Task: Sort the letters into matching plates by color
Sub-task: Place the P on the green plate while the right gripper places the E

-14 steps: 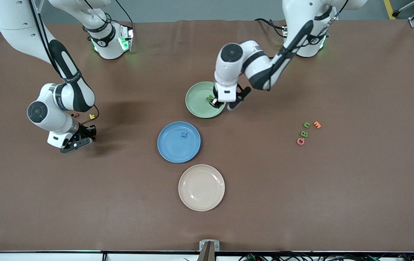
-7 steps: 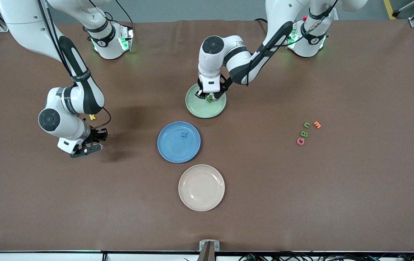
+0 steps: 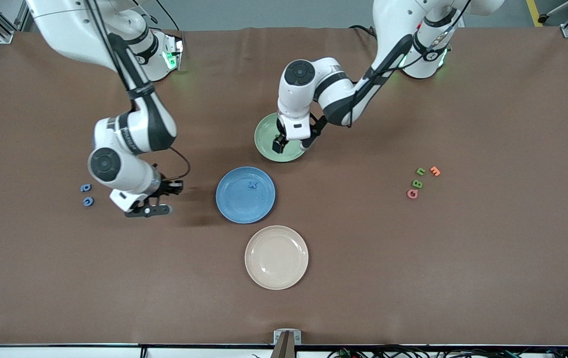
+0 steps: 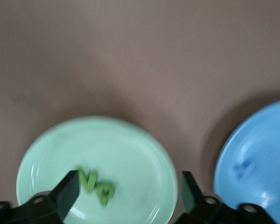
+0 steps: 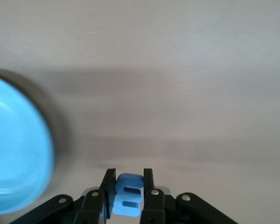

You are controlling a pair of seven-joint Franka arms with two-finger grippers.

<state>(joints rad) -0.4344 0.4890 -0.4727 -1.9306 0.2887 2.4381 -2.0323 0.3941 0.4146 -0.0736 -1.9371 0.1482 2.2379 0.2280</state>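
Observation:
The robot's right gripper will release its blue letter inside the blue plate (image 3: 238,198) (image 5: 2,141), beside the blue letter lying there.
My left gripper (image 3: 291,145) hangs open over the light green plate (image 3: 266,136), nothing between its fingers. In the left wrist view two green letters (image 4: 97,185) lie side by side in that plate (image 4: 130,154), near one fingertip (image 4: 67,189). My right gripper (image 3: 170,188) is shut on a blue letter (image 5: 128,193) above the table, beside the blue plate (image 3: 234,201) toward the right arm's end. One blue letter (image 3: 252,185) lies in the blue plate. Two more blue letters (image 3: 87,194) lie on the table toward the right arm's end. Two green letters (image 3: 418,178) lie toward the left arm's end.
A cream-beige plate (image 3: 276,268) sits nearer the front camera than the blue plate. An orange letter (image 3: 435,171) and a pink letter (image 3: 412,194) lie beside the loose green letters.
My left gripper has opened and let a green letter go into the green plate. The right arm has carried its blue letter toward the blue plate, uncovering two blue letters on the table.

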